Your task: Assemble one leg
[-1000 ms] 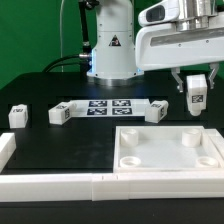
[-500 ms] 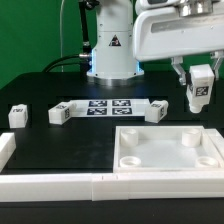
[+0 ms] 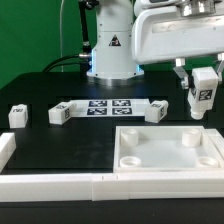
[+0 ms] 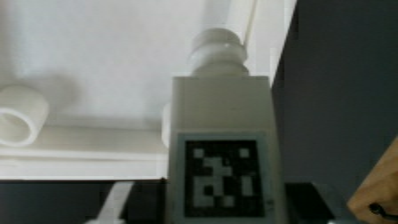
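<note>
The robot's gripper should release the leg upright in the large white tray's front socket (image 3: 206, 161) (image 4: 185, 118) farthest from the short border piece.
My gripper (image 3: 203, 82) is shut on a leg (image 3: 201, 94), a small white block with a black-and-white tag on its face. It holds the leg upright in the air at the exterior view's right, above the far right corner of the large white tray (image 3: 168, 168). In the wrist view the held leg (image 4: 221, 120) fills the middle, its peg end pointing away toward the tray (image 4: 89, 60), where a round socket (image 4: 22, 112) shows. Three other legs lie on the table: one (image 3: 17, 115) at the left, one (image 3: 60, 113) and one (image 3: 157, 111) at the ends of the marker board.
The marker board (image 3: 107, 107) lies at the table's middle in front of the robot base (image 3: 112, 55). Long white border rails (image 3: 60, 185) run along the front edge, with a short piece (image 3: 5, 147) at the front left.
The gripper has carried the leg upward and slightly to the exterior view's right. The other parts have not moved.
</note>
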{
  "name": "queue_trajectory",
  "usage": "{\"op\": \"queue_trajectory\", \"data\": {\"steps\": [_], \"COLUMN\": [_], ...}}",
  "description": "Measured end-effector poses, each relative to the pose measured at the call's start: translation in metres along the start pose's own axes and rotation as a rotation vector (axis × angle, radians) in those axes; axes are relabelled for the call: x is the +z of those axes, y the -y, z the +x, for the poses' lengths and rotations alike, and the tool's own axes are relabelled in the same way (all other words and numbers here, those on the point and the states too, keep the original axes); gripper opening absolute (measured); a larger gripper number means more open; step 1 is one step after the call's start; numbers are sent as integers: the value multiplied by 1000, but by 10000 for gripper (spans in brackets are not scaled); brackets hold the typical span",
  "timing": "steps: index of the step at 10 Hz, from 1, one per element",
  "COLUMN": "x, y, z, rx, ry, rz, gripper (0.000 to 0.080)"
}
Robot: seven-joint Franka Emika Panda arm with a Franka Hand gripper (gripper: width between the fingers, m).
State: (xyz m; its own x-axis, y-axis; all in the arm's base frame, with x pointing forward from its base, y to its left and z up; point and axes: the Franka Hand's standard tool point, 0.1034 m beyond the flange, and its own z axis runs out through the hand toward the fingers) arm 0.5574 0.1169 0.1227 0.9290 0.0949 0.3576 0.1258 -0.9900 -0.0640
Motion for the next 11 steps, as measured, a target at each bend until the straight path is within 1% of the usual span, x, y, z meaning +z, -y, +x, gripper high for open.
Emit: {"op": "queue_trajectory", "data": {"steps": [1, 2, 3, 4, 5, 6, 7, 8, 11], "x": [4, 12, 22, 25, 29, 31, 32, 35, 47], "y": [-7, -12, -14, -15, -16, -16, -15, -15, -18], "z": [10, 17, 22, 37, 46, 49, 52, 50, 38], "rx": [-41, -51, -67, -84, -92, -91, -92, -91, -85], "ry": [-125, -225, -219, -216, -218, -211, -211, -206, -207], "rz": [-17, -31, -33, -33, -33, -31, -29, -29, -34], "gripper": [291, 291, 291, 291, 291, 291, 291, 291, 291]}}
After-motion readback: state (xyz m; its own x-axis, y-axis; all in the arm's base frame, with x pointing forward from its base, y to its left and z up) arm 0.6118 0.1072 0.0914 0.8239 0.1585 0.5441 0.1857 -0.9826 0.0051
